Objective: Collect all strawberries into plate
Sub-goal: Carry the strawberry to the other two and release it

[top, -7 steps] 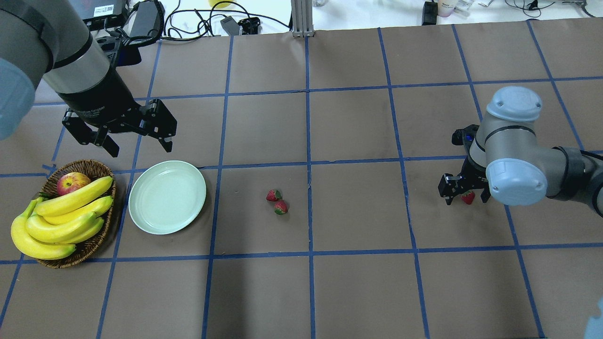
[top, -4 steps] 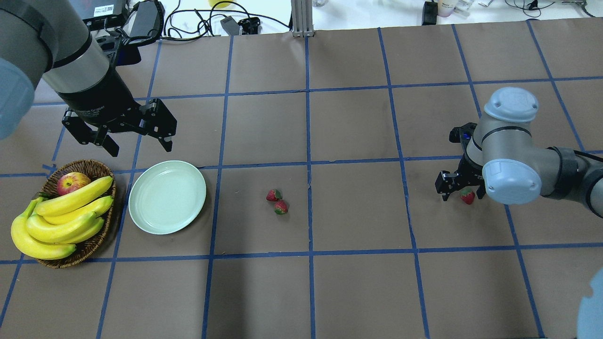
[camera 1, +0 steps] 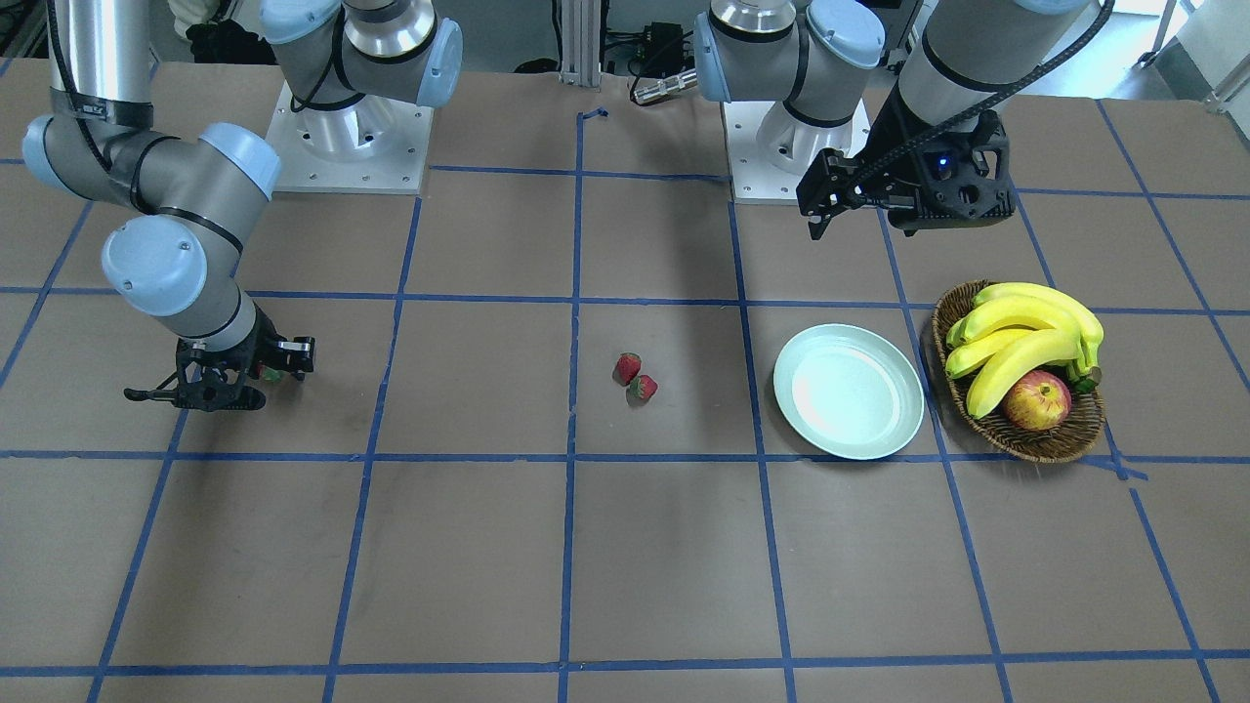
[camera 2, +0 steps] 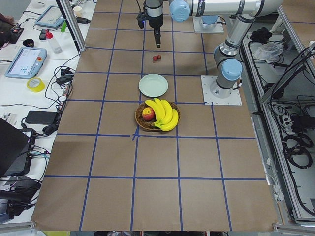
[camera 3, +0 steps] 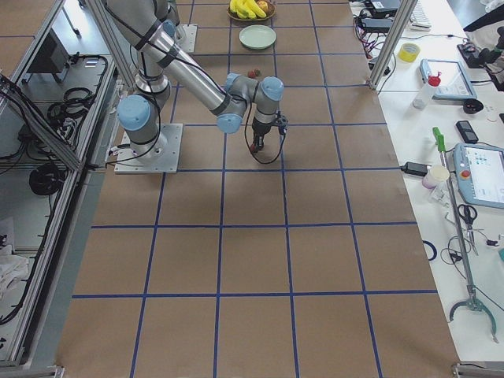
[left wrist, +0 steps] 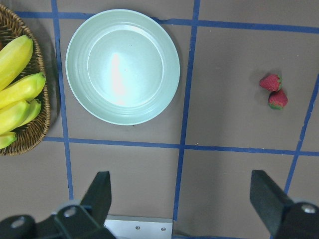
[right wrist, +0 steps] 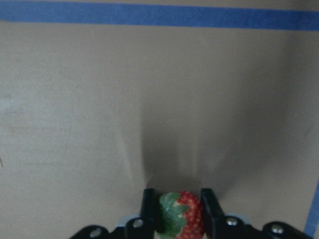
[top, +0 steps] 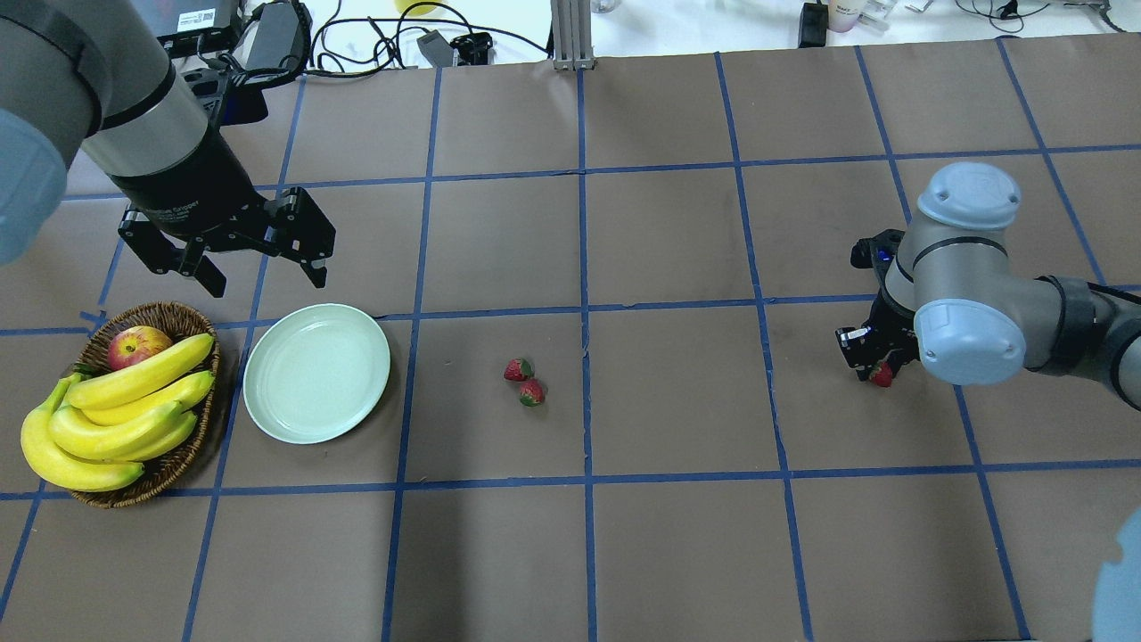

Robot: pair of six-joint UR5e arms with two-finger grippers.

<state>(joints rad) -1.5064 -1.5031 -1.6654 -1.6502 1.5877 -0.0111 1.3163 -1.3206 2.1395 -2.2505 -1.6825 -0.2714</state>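
Next, I release the third strawberry from my right gripper on the table (camera 1: pixel 679 398) beside the two strawberries, toward the plate.
Two strawberries (top: pixel 517 369) (top: pixel 532 392) lie side by side on the brown table near its middle; they also show in the left wrist view (left wrist: pixel 270 82). My right gripper (top: pixel 877 367) is low at the table on the right and is shut on the third strawberry (right wrist: pixel 180 220), red with a green cap, between its fingers (right wrist: pixel 148 209). The pale mint plate (top: pixel 316 373) sits left of centre and holds nothing. My left gripper (top: pixel 263 272) hangs open and empty above the table just behind the plate.
A brown wicker basket (top: pixel 169 314) with bananas (top: pixel 116 410) and a red-yellow apple (top: pixel 135 346) stands just left of the plate. Blue tape lines grid the table. Cables and devices lie along the far edge (top: pixel 383 40).
My right gripper's fingers have closed from wide apart onto the strawberry. The left arm, plate and the other two strawberries have not moved.
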